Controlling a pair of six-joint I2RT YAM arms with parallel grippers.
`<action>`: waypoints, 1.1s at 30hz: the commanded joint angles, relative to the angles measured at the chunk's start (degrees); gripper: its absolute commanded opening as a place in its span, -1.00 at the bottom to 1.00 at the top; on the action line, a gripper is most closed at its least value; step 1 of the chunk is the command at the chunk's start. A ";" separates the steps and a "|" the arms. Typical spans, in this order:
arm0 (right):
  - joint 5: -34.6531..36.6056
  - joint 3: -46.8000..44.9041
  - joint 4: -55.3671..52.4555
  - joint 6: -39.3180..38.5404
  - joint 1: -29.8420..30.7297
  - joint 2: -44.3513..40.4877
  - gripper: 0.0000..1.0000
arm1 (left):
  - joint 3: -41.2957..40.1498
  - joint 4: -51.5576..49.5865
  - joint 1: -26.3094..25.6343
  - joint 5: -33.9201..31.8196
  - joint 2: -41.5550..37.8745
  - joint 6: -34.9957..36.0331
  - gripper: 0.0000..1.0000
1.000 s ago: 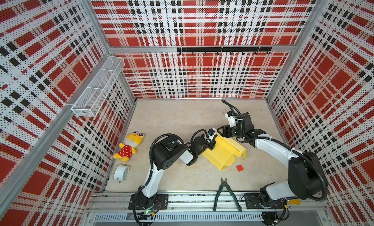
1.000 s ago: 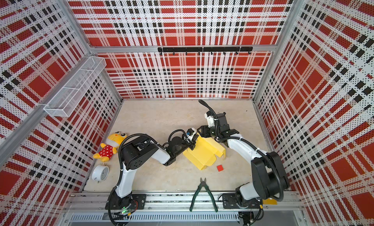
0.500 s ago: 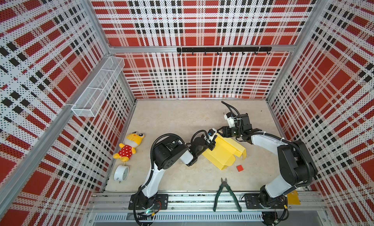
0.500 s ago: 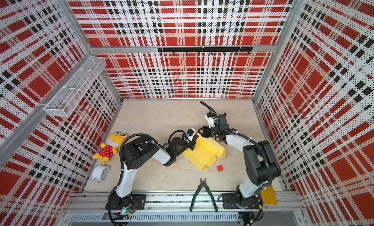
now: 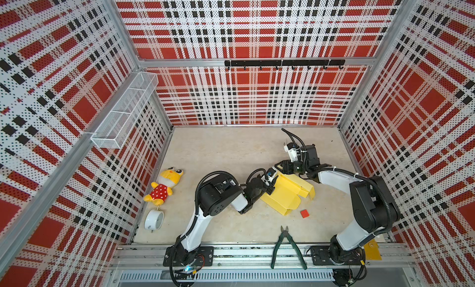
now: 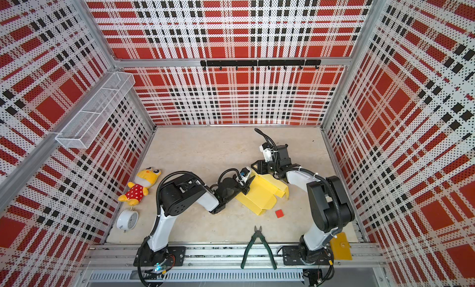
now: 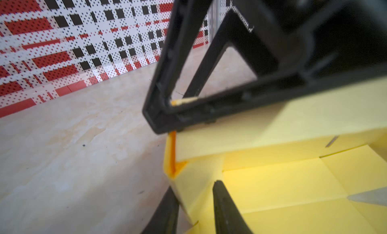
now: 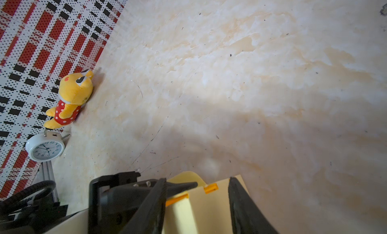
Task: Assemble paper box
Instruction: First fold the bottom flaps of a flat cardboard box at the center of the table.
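Note:
Next, I open my left gripper and pinch the panel's orange-edged end (image 7: 172,153), because its fingers are around only the corner tab below the folded panel of the paper box's far side.
The paper box (image 5: 285,194) (image 6: 259,194) is pale yellow card, partly folded, lying mid-table with its flaps spread toward the right. My left gripper (image 5: 272,182) (image 7: 194,193) is at the box's left corner, open. One of its fingers (image 7: 167,210) is outside the thin side wall and the other is inside the box. My right gripper (image 5: 282,167) (image 8: 198,201) comes from the far side, open over the box's far wall. A pale panel with orange slot edges lies between its fingers (image 8: 240,203). In the left wrist view its black finger frame (image 7: 209,109) rests along the top of that wall.
A yellow plush toy (image 5: 165,185) and a white alarm clock (image 5: 153,219) lie by the left wall. A small red square (image 5: 304,213) sits just in front of the box, and green pliers (image 5: 287,247) lie at the front rail. A wire basket (image 5: 123,113) hangs on the left wall.
My left jaws have parted from a tight pinch on the box wall. The right arm's elbow has swung inward, and its jaws have narrowed a little over the far wall.

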 commanded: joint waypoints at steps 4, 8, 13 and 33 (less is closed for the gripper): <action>0.38 -3.51 -2.15 -1.97 -0.60 -0.96 -0.04 | -0.25 4.24 -0.34 0.33 1.58 -1.18 -0.42; -0.46 -3.95 -1.75 -1.45 -0.62 -1.23 -0.05 | 1.80 3.76 0.08 1.05 2.19 -2.87 -0.50; -2.33 -4.14 -1.44 -0.92 -0.62 -1.30 -0.06 | 3.01 5.65 -0.86 2.88 3.29 -2.09 -0.52; -4.74 -4.89 -0.39 0.96 -0.64 -0.70 -0.12 | 4.15 3.99 -2.23 -3.25 0.35 -1.43 -0.77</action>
